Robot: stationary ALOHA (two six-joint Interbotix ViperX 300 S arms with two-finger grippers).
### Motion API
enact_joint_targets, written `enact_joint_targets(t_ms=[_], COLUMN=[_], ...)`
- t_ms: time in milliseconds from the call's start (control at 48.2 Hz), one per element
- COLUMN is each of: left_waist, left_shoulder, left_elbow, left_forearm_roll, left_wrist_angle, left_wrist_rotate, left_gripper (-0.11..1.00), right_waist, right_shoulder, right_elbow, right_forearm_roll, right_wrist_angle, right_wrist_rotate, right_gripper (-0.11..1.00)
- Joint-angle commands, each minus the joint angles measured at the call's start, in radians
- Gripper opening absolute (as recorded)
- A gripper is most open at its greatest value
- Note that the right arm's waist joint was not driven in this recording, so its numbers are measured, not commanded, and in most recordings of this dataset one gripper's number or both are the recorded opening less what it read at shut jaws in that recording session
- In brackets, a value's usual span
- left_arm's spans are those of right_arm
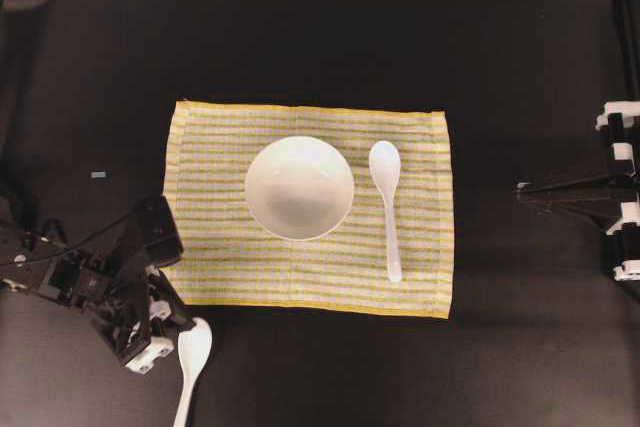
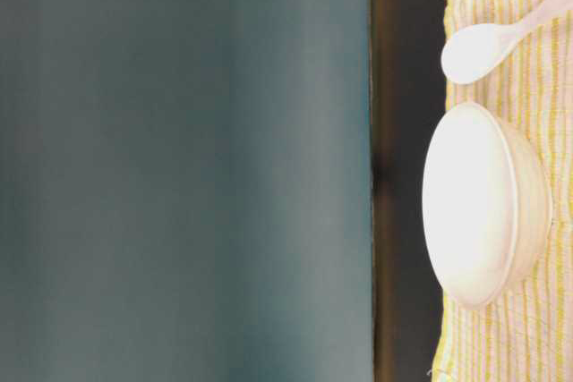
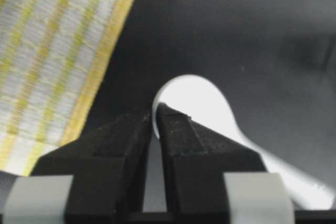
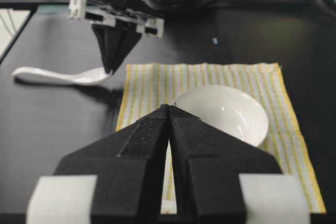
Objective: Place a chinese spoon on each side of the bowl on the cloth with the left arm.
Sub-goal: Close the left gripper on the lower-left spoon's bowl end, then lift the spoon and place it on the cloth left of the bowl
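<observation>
My left gripper needs to let go of the chinese spoon on the striped cloth (image 1: 195,209) between the bowl and the small grey tag.
A white bowl (image 1: 299,187) sits in the middle of the striped cloth (image 1: 210,147). One white chinese spoon (image 1: 386,197) lies on the cloth to the bowl's right, handle toward the front. A second spoon (image 1: 192,357) is held just above the black table off the cloth's front-left corner. My left gripper (image 1: 185,329) is shut on the rim of that spoon's scoop; in the left wrist view the jaws (image 3: 156,109) pinch the scoop's edge (image 3: 199,103). My right gripper (image 4: 169,106) is shut on nothing, far right, facing the bowl (image 4: 226,111).
The black table top surrounds the cloth. A small grey tag (image 1: 98,175) lies left of the cloth. The right arm (image 1: 580,187) rests at the table's right edge. A teal wall backs the table.
</observation>
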Motion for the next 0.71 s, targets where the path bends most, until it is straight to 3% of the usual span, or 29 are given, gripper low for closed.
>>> enact_joint_targets(t_ms=[0,124,228,415,560,685], left_waist=[0.031,0.074,0.140,0.321,0.499,0.601], left_shoulder=[-0.029,-0.091,-0.193,-0.321,-0.318,-0.278], left_elbow=[-0.031,-0.078,-0.147,-0.242,-0.261,-0.278], left_forearm_roll=[0.005,0.005,0.006,0.006,0.006,0.006], left_wrist_angle=[0.021,0.110,0.313,0.657,0.727,0.727], left_wrist_rotate=[-0.002,0.008,0.037,0.190,0.319,0.436], left_gripper=[0.05,0.05,0.05,0.05,0.05,0.05], right_waist=[0.000,0.000,0.000,0.000,0.000,0.000], right_shoulder=[0.006,0.006,0.006,0.006,0.006,0.006], right_elbow=[-0.008,-0.008,-0.009,-0.008,-0.009,-0.009], right_forearm_roll=[0.002,0.002,0.002,0.002,0.000,0.000], right_wrist_angle=[-0.006,-0.011,-0.012,-0.012,-0.018,-0.021], right_wrist_rotate=[0.002,0.002,0.000,-0.002,-0.003,-0.003], right_gripper=[0.00,0.00,0.00,0.00,0.00,0.00])
